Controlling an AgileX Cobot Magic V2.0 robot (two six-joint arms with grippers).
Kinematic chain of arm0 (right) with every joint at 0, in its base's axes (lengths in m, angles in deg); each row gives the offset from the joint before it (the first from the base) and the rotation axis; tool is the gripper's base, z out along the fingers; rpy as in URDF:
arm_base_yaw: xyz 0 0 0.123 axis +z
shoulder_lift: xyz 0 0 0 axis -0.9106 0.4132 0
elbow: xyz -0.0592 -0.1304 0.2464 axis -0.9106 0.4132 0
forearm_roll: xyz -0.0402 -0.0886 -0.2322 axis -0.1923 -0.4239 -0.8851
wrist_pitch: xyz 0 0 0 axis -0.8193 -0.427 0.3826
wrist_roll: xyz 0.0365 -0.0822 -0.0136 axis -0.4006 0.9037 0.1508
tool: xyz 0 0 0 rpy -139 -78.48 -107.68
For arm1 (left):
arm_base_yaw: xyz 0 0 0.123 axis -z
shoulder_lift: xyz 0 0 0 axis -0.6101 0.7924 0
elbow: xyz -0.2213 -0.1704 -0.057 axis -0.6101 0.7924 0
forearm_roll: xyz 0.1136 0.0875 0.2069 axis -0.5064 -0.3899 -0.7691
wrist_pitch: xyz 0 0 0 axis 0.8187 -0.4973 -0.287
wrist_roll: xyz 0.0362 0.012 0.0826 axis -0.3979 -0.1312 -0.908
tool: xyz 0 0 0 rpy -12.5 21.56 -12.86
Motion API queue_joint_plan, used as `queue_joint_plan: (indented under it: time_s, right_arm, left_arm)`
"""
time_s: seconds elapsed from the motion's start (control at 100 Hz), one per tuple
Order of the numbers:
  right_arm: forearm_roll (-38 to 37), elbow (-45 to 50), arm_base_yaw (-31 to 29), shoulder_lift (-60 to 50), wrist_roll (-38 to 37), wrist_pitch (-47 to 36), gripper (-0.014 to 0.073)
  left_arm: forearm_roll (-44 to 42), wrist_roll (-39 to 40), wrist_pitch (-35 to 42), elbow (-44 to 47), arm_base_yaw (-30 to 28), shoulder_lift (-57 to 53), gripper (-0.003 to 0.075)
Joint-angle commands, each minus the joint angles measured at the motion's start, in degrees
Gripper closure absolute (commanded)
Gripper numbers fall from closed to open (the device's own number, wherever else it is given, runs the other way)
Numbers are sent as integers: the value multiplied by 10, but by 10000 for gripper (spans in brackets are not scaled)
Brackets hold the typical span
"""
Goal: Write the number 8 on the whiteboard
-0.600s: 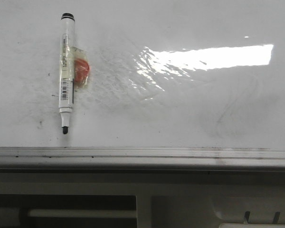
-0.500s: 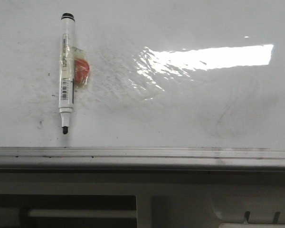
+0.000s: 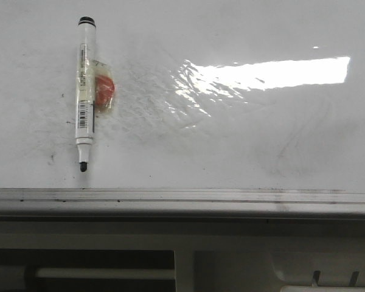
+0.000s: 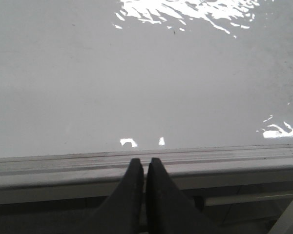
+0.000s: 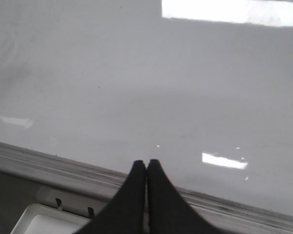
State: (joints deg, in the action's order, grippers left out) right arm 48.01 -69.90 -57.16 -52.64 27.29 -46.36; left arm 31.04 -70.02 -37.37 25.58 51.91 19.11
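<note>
The white marker's black tip must stay free for writing, so after my left gripper picks the marker point(image 3: 86, 61) up, my right gripper will take it by the back half.
The whiteboard point(image 3: 231, 134) fills the front view, glossy white with faint grey smudges and a bright glare patch. No black number 8 shows on it. A white marker point(image 3: 85, 91) with a black tip lies uncapped at the board's left, tip toward the near edge, an orange-red piece point(image 3: 105, 90) taped to its side. Neither gripper shows in the front view. My left gripper point(image 4: 145, 163) is shut and empty over the board's near edge strip point(image 4: 63, 165). My right gripper point(image 5: 146, 165) is shut and empty over the near edge of the board point(image 5: 136, 87).
A grey metal edge strip point(image 3: 182, 198) runs along the board's near side. Below it is a light frame with a bar point(image 3: 103, 274) and a white tray-like part point(image 5: 34, 222) near the right gripper.
</note>
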Motion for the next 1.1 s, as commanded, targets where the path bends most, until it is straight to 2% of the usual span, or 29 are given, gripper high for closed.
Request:
queue_joint_plan:
  time_s: [0.0,0.4,0.52,0.66,0.77,0.82,0.92,1.0,1.09]
  right_arm:
    - [-2,6,-4,-12,3,-32,637]
    - [-3,6,-4,-12,3,-48,637]
    - [-1,6,-4,-12,0,-129,637]
    - [57,6,-4,-12,-2,-243,637]
    - [97,6,-4,-12,-3,-263,637]
    - [131,6,-4,-12,-3,-259,637]
    - [176,6,-4,-12,-3,-253,637]
    - [189,4,-4,-12,-3,-254,637]
    - [203,-3,-4,-12,-3,-252,637]
  left_arm:
    - [7,4,21,22,1,-16,741]
    - [7,4,21,22,1,-16,741]
    - [7,4,21,22,1,-16,741]
    - [6,4,22,22,1,-16,741]
    - [13,5,45,22,1,-16,741]
    - [73,7,86,22,1,-16,741]
    - [291,7,174,22,1,-16,741]
    - [352,7,234,22,1,-16,741]
    - [402,7,266,22,1,-16,741]
